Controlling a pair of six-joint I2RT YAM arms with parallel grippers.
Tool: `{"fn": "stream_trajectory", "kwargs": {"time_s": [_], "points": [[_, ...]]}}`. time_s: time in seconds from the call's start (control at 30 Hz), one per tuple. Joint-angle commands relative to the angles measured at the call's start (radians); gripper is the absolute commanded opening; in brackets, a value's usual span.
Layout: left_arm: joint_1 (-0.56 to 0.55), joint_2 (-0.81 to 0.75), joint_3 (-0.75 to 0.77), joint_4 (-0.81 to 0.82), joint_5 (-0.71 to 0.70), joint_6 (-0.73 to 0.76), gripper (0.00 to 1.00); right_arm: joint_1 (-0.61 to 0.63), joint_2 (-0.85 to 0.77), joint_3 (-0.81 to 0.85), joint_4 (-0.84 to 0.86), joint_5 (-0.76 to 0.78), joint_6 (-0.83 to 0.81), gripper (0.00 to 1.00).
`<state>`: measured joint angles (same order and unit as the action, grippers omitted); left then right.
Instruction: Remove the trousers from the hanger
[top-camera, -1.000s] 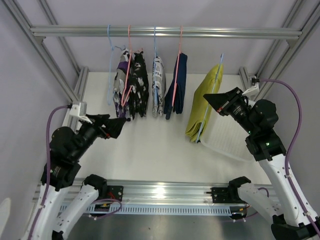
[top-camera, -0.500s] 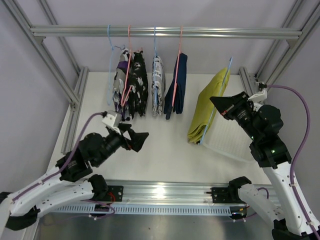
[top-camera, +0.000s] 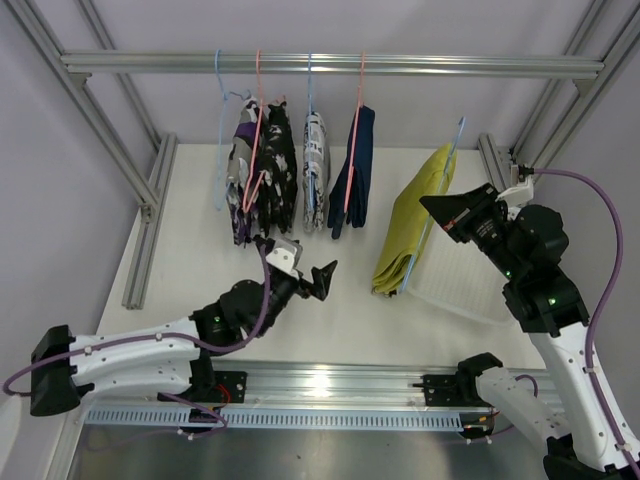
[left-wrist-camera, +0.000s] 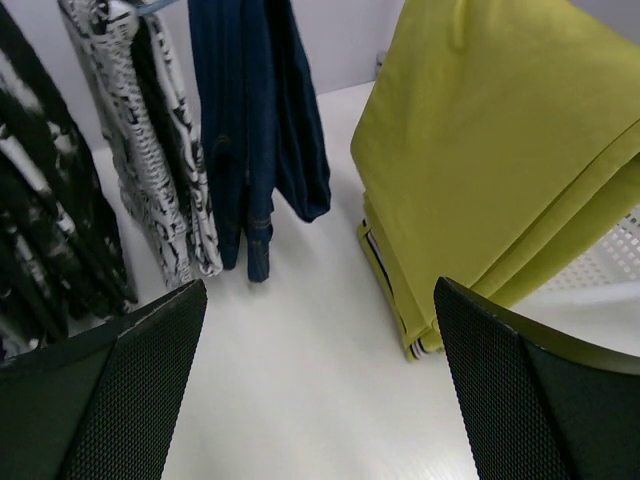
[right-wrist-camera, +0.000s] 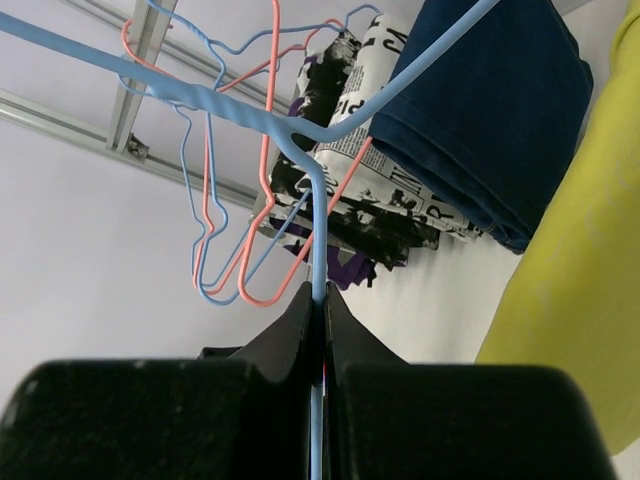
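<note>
My left gripper should next go to the near-side edge (top-camera: 394, 284) (left-wrist-camera: 560, 225) of the yellow-green trousers, next to the blue hanger's lower corner, and close there.
The yellow-green trousers (top-camera: 408, 225) hang folded over a blue hanger (top-camera: 450, 160) that is off the rail, their lower end clear above the table. My right gripper (top-camera: 437, 213) is shut on that hanger's wire (right-wrist-camera: 318, 230), seen pinched between the jaws in the right wrist view (right-wrist-camera: 318, 292). My left gripper (top-camera: 324, 275) is open and empty, low over the table left of the yellow-green trousers (left-wrist-camera: 490, 170). Navy trousers (top-camera: 355, 170) and patterned trousers (top-camera: 262, 175) hang from the rail. They also show in the left wrist view: navy (left-wrist-camera: 255, 130), patterned (left-wrist-camera: 150, 170).
The metal rail (top-camera: 330, 65) crosses the back with pink and blue hangers on it, one blue hanger (top-camera: 220, 130) bare. A white perforated tray (top-camera: 455, 285) lies on the table at the right, under the yellow-green trousers. Frame posts stand at both sides.
My left arm has swung from the left side down and right to the table's middle, towards the yellow-green trousers. My right gripper has shifted slightly with the hanger, tilting it.
</note>
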<state>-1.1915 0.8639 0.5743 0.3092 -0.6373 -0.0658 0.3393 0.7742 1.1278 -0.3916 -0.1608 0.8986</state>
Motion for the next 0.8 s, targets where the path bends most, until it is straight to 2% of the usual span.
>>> {"fn": "stream_trajectory", "kwargs": {"time_s": [0.0, 0.23, 0.53, 0.77], "points": [[-0.023, 0.062, -0.048, 0.335, -0.009, 0.129, 0.99, 0.003, -0.013, 0.079, 0.086, 0.014, 0.042, 0.00], [-0.023, 0.156, -0.106, 0.544, 0.152, 0.110, 0.99, 0.001, -0.001, 0.070, 0.068, 0.033, 0.080, 0.00], [-0.023, 0.248, -0.114, 0.749, 0.298, 0.058, 0.99, -0.002, -0.009, -0.037, 0.158, 0.060, 0.137, 0.00], [-0.025, 0.348, -0.074, 0.832, 0.361, 0.027, 0.99, 0.001, 0.002, -0.065, 0.207, 0.040, 0.163, 0.00]]}}
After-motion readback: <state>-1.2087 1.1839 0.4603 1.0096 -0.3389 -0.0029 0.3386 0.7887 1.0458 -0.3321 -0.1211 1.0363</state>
